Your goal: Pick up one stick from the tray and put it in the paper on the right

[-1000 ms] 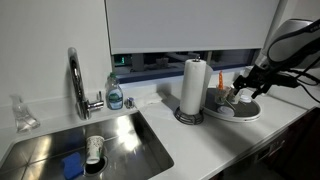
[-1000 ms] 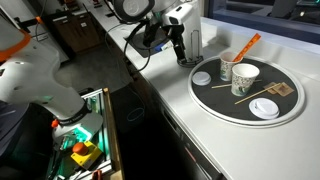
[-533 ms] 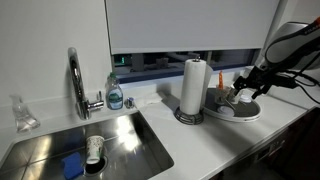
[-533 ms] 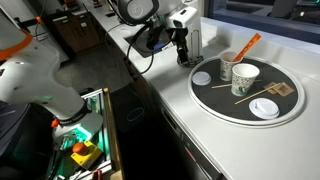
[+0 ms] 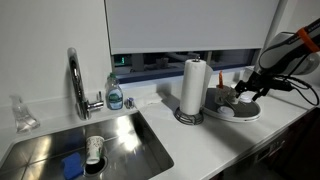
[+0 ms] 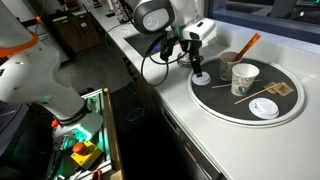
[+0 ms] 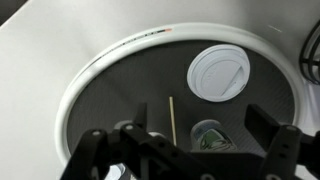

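Note:
I will next lower my gripper to the stick's end (image 5: 239,107) (image 7: 171,106) next to the larger white lid on the tray and close it there.
The round tray (image 6: 215,103) has a white rim and a dark mesh floor, and stands on the white counter. On it are a white paper container (image 6: 243,79), thin pale sticks (image 6: 262,96), a small cup holding an orange stick (image 6: 229,65) and two white lids. My gripper (image 6: 197,64) hangs open and empty over the tray's near edge, beside the small lid (image 6: 202,77). The wrist view shows the tray rim (image 7: 90,75), one stick (image 7: 171,118), a lid (image 7: 218,75) and a cup (image 7: 207,137) between my fingers (image 7: 200,140). In an exterior view the gripper (image 5: 245,90) is above the tray (image 5: 240,114).
A tall paper towel roll (image 5: 193,88) stands next to the tray. Further along are a steel sink (image 5: 100,145), a tap (image 5: 76,80) and a soap bottle (image 5: 115,92). The counter's front edge (image 6: 175,125) drops to a cluttered floor.
My gripper has moved away from the paper towel roll and over the tray's edge. The things on the tray have not moved.

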You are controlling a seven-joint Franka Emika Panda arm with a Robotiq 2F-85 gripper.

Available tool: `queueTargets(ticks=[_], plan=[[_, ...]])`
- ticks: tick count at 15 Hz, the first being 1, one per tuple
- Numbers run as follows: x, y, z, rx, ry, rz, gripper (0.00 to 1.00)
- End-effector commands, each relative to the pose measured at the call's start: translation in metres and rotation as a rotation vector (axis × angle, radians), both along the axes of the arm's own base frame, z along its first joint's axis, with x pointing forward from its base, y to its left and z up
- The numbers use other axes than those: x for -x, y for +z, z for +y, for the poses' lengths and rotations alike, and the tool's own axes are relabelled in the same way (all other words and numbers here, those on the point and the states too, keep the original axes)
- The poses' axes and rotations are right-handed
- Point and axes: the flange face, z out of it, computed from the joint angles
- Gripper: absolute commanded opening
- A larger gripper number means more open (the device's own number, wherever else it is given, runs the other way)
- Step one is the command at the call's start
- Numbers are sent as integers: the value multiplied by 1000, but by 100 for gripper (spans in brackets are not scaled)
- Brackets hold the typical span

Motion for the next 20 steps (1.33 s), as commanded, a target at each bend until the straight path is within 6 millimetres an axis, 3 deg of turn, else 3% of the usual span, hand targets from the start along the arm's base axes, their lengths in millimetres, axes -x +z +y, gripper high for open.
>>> queueTargets(ticks=[1,2,7,12,13,15,20], plan=[[0,1,1,0,3,-1,100],[-1,2,6,-15,14,-5,100],[-31,-26,-21,-64,16,16,100],[-57,-55,-63,-39,11,74,100],[-43,-42,-48,-40,19,34,100],[-51,-53,-60,-35,8,49,100],[-72,-64,-49,52,42,-9,97]])
